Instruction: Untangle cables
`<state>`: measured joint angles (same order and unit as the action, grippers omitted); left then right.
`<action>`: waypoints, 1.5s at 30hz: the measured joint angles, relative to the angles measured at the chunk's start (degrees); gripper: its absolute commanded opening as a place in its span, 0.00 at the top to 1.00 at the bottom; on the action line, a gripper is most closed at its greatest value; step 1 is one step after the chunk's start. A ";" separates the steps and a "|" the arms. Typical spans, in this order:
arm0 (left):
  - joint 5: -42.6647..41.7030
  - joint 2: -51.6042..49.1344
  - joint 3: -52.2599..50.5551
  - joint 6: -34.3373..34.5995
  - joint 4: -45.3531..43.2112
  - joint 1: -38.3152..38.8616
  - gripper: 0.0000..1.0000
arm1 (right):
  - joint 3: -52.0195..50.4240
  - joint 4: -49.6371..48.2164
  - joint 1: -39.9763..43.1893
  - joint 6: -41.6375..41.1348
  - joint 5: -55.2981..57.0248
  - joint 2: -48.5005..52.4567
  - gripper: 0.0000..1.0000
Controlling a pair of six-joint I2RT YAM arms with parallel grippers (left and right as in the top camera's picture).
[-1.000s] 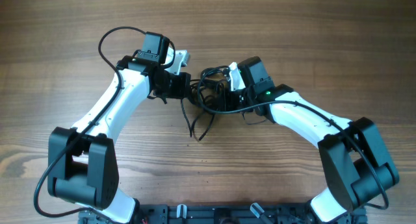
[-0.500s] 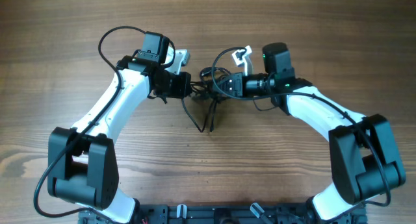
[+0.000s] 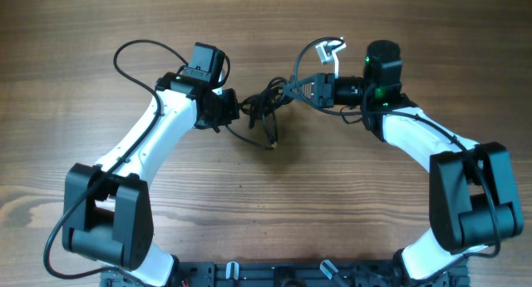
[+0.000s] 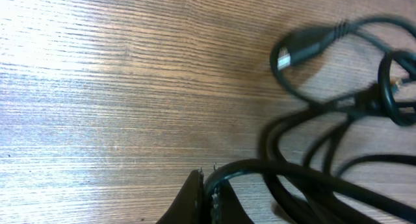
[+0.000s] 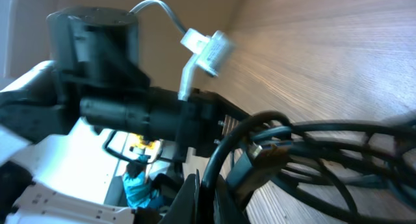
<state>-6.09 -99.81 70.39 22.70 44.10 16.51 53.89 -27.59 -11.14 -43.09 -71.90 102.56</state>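
Observation:
My right gripper needs to let go, as the knotted bundle is stretched tight from my left gripper to my right gripper, let the bundle go slack, then take other coils (image 5: 318, 149).
The cables (image 3: 268, 104) are a knotted bundle of thin black cords stretched between my two grippers at the table's middle back, with one strand hanging down to a plug (image 3: 271, 143). My left gripper (image 3: 238, 109) is shut on a cord at the bundle's left side; in the left wrist view the cord (image 4: 260, 167) runs out from between the closed fingers (image 4: 207, 188), and a plug end (image 4: 296, 52) lies above. My right gripper (image 3: 296, 91) is shut on a cord at the bundle's right side; the right wrist view shows the fingers (image 5: 207, 191) pinching a cord loop (image 5: 224, 152).
The wooden table (image 3: 266, 204) lies all around. The left arm's thick wire (image 3: 133, 50) loops at the back left. A pale connector (image 3: 334, 47) on a wire sits above the right wrist. The arm bases (image 3: 274, 274) stand at the front edge.
My right gripper has pulled right and back with its cord. The bundle has stretched out between the grippers and drawn tighter, and the hanging strand has shifted up and right.

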 measured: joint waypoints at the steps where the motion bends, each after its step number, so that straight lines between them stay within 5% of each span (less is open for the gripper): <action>1: 0.22 0.04 0.07 0.44 0.20 0.00 0.96 | -0.31 -3.93 0.13 -1.79 -0.79 0.28 0.96; 8: -1.01 1.79 1.53 2.95 0.85 -0.50 0.96 | -1.27 -35.67 1.14 -23.32 -5.66 2.21 0.96; 13: -3.58 2.80 2.10 4.50 2.25 -3.61 0.96 | -1.27 -39.52 5.11 -32.92 -8.55 2.25 0.96; 15: 5.81 0.37 0.04 6.95 5.14 -11.72 0.96 | -0.13 -40.65 14.29 -34.73 -8.66 0.79 0.96; 21: 10.49 -0.92 -1.03 9.81 6.34 -16.46 0.96 | 0.46 -19.02 20.02 -29.03 -8.94 0.24 0.96; 28: 8.26 -0.92 -1.03 9.68 4.52 -14.71 0.94 | 0.90 17.11 15.02 -2.99 -3.91 -0.11 0.96; 30: 6.91 -0.92 -1.03 8.44 3.67 -13.75 0.82 | 0.90 21.92 11.56 2.84 0.26 -0.11 0.96; 32: 4.48 -0.92 -1.03 6.10 2.71 -12.48 0.44 | 0.90 24.22 7.91 6.56 4.46 -0.11 0.96; 34: 3.26 -0.92 -1.03 4.24 2.40 -11.45 0.33 | 0.90 25.88 4.37 8.70 8.96 -0.11 0.95; 45: 1.57 -0.92 -1.03 1.92 2.32 -10.51 0.15 | 0.90 28.04 -10.10 11.96 30.47 -0.11 0.85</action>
<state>-4.51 -100.73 69.36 24.62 46.41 6.00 54.78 0.45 -21.23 -31.14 -41.43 102.45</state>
